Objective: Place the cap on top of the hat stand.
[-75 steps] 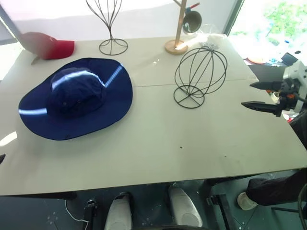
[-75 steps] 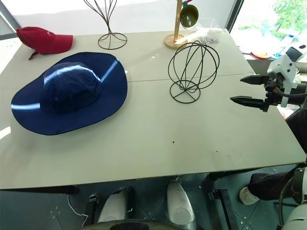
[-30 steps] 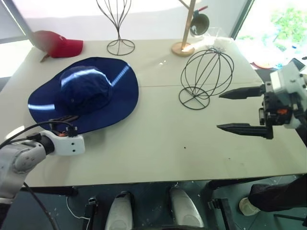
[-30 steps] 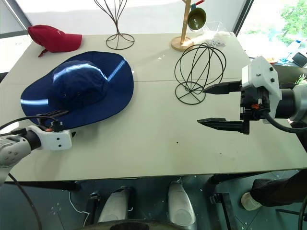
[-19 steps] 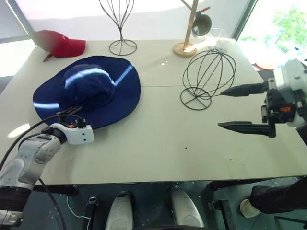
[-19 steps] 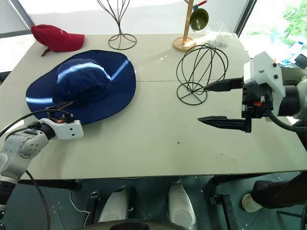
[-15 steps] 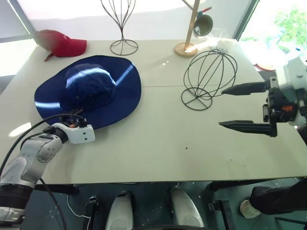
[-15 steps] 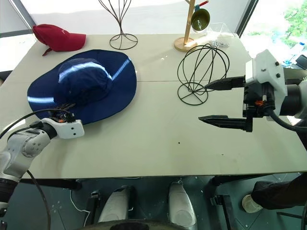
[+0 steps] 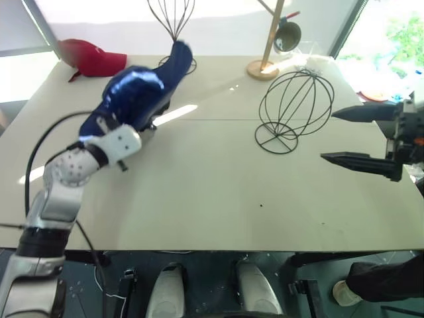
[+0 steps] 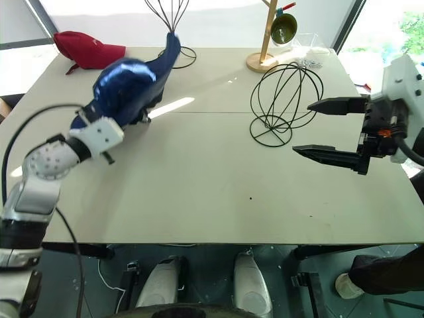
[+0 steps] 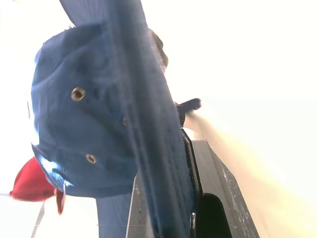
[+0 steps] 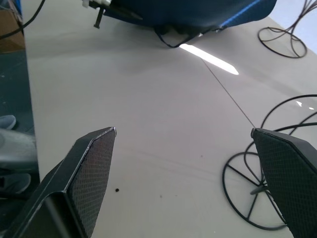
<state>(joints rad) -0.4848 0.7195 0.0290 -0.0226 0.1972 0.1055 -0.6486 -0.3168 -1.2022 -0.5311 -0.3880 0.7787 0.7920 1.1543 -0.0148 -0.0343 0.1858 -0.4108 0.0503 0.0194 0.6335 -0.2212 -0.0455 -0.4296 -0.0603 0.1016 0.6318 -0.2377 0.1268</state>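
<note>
The robot's left gripper needs to release the navy-blue cap over the hat stand's black wire globe (image 9: 297, 108), in front of the wooden pole stand.
The navy-blue cap (image 9: 138, 91) hangs tilted on edge above the table's left side, its brim rising toward the back. My left gripper (image 11: 171, 163) is shut on the brim's near edge, and the cloth hides most of the fingers. The hat stand (image 9: 292, 106), a black wire globe on a ring base, stands upright right of centre. My right gripper (image 9: 328, 136) hovers open just right of the stand, fingers pointing left with nothing between them. Its own wrist view has the stand's ring base (image 12: 250, 198) and the lifted cap (image 12: 198, 12).
A red baseball cap (image 9: 93, 56) lies at the back left corner. A tall thin wire stand (image 9: 173, 20) and a wooden pole stand (image 9: 271, 40) stand along the back edge. A person's shoe (image 9: 344, 291) rests on the floor at the lower right.
My left gripper has shut on the cap's brim and lifted it off the table, tipping it on edge. The right gripper rose and moved rightward, still open.
</note>
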